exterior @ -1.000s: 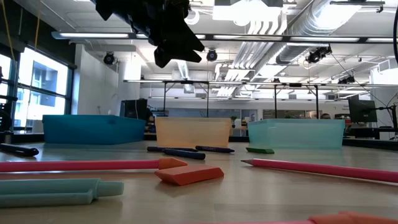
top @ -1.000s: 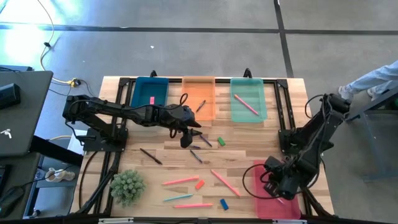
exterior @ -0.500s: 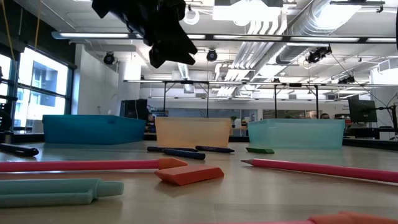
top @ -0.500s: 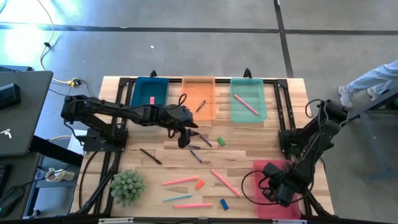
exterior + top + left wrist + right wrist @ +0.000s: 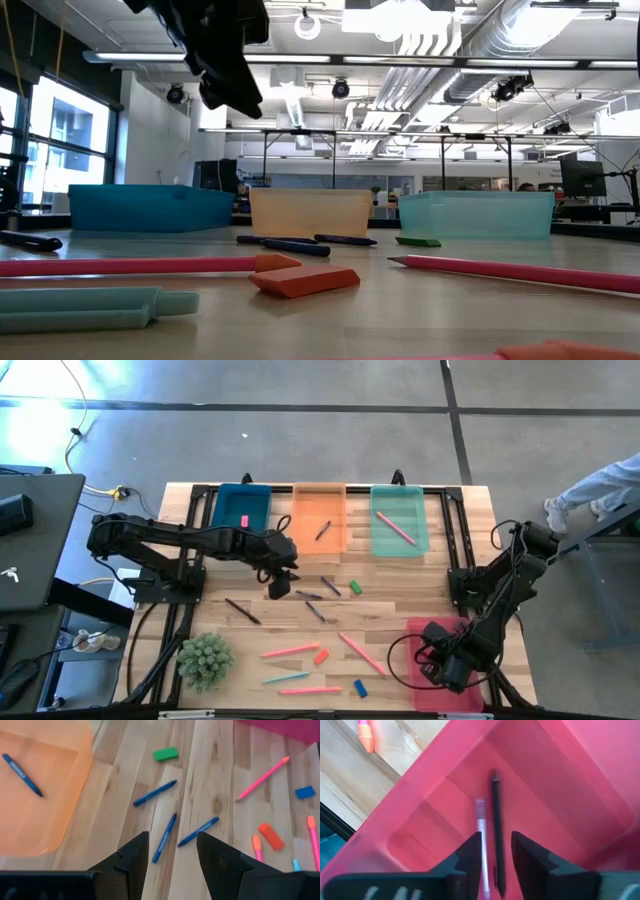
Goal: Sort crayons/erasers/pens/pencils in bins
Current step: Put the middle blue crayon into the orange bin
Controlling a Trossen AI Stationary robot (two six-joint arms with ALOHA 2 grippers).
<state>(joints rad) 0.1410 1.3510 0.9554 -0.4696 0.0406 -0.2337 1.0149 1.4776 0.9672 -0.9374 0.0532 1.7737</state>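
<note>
The middle dark blue crayon lies between the other dark blue crayons, and it will be gripped by my left gripper near the flat end [image 5: 303, 594] [image 5: 159, 851].
My left gripper [image 5: 280, 586] hangs open above the table's middle, over three dark blue crayons [image 5: 165, 837] lying flat on the wood; it touches nothing. My right gripper [image 5: 496, 851] points down into the red-pink bin [image 5: 470, 695] at the near right, its fingers apart. In that bin lies a black pen [image 5: 496, 815], and beside it shows a pale, blurred stick [image 5: 480, 820]. The orange bin [image 5: 320, 495] holds a crayon [image 5: 22, 767], the blue-teal bin [image 5: 240, 500] a pink eraser [image 5: 244, 521], and the green-teal bin [image 5: 400, 545] a pink pencil [image 5: 396, 528]. My right gripper comes at the bin from above, pointing down. The pale blurred stick [image 5: 481, 832] runs close along the inner side of one finger [image 5: 470, 852]; I cannot tell whether it touches that finger. The black pen lies lengthwise between the fingers, on the bin's floor.
On the near half of the table lie salmon pencils [image 5: 290, 651], a light blue pen [image 5: 287, 678], an orange-red eraser [image 5: 321, 656] and a blue eraser [image 5: 360, 687]; a green eraser [image 5: 355, 588] lies just beyond the middle, beside the blue crayons. A black pen [image 5: 242, 610] lies left of centre. A potted plant [image 5: 205, 658] stands near left.
My left gripper has drawn back toward the table's left edge and tipped up toward level, keeping its height over the crayons. My right gripper has sunk a little into the red-pink bin and opened its fingers partway.
</note>
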